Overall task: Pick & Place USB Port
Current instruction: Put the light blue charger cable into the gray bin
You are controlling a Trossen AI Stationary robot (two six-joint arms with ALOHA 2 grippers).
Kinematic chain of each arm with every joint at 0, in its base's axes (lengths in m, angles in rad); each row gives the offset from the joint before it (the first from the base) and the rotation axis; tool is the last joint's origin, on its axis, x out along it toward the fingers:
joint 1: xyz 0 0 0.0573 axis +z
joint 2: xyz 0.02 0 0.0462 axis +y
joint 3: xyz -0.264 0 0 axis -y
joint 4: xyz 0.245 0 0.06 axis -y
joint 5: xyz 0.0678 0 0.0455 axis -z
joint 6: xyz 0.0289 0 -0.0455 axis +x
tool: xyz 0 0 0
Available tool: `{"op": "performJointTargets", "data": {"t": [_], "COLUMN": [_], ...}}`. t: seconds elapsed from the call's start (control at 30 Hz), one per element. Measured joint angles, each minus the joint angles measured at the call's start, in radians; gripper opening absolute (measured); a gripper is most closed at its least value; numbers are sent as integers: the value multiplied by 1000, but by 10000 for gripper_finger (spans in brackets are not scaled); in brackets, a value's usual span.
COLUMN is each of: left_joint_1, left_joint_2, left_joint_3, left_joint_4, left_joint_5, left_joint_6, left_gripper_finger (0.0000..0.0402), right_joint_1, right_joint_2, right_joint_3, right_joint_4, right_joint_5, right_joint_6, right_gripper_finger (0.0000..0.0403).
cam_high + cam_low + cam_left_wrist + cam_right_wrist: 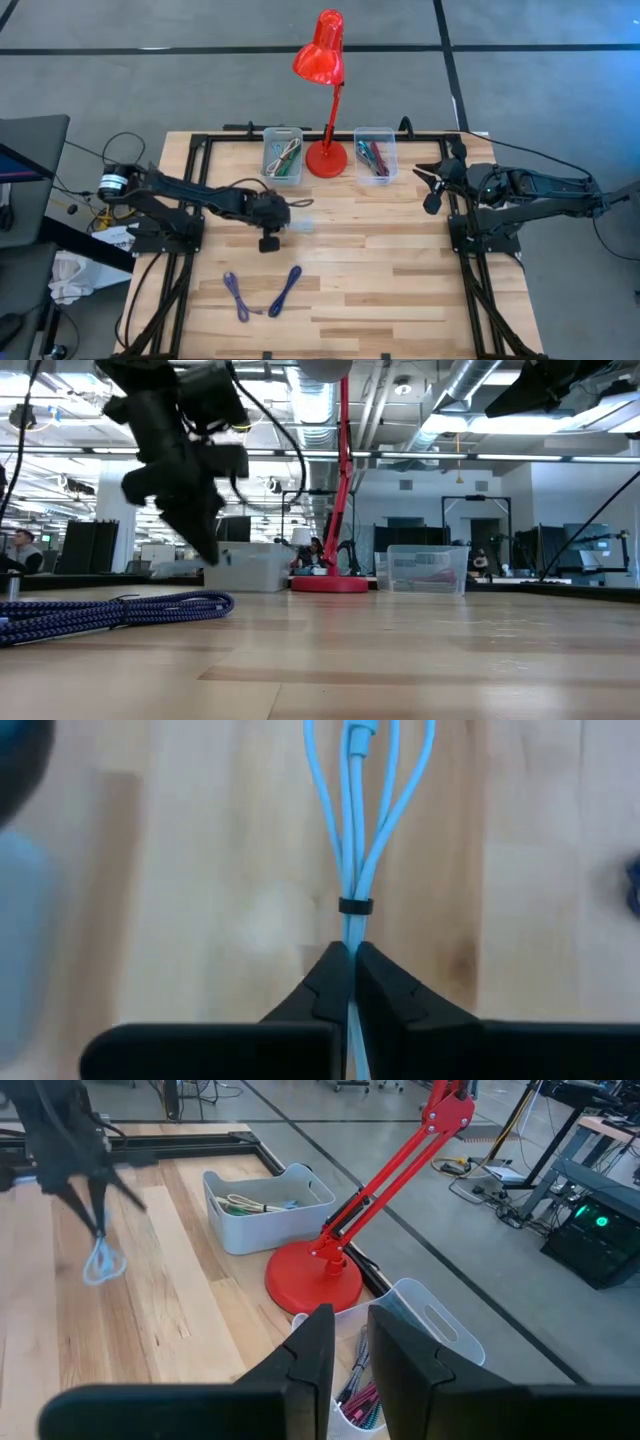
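Note:
Next, I release the light-blue cable bundle with my left gripper on the white and green cables in their gray bin (289,146).
My left gripper (280,218) hangs over the middle of the table, shut on a light-blue cable bundle (355,810) bound by a black tie (355,905). The right wrist view shows that gripper (95,1210) with the blue loops (100,1265) dangling under it. A purple-blue braided cable (262,295) lies flat on the near part of the table, also seen in the low view (120,610). My right gripper (432,188) waits nearly shut at the table's right edge, near the right bin (430,1320). My left gripper pinches the light-blue cable bundle between its two fingertips, just behind the black tie (352,932). The fingers come from above, pointing down, with the strands running on in line with them. The loops (100,1265) hang below the fingers; whether they touch the table I cannot tell.
A red desk lamp (326,155) stands at the far edge between two bins, the gray left bin (283,155) and the clear right bin (374,155), both holding cables. A black frame (200,140) runs along the table's edges. Bare wood lies between the arms.

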Motion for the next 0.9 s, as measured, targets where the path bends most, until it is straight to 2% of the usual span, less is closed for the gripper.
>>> {"op": "performJointTargets", "data": {"t": [0.27,0.4,0.67,0.9], "left_joint_1": [56,119,308,471], "left_joint_2": [-141,-181,-195,-195], "left_joint_3": [1,1,3,3], "left_joint_4": [10,35,138,224], "left_joint_5": [-192,-247,-247,-155], "left_joint_6": [4,40,139,137], "left_gripper_finger": [8,8,7,7], "right_joint_1": [0,0,0,0], "right_joint_2": [0,0,0,0], "right_joint_3": [0,0,0,0], "right_joint_4": [0,0,0,0], "right_joint_5": [0,0,0,1], "right_joint_6": [0,0,0,0], "right_gripper_finger": [58,58,58,58]}}
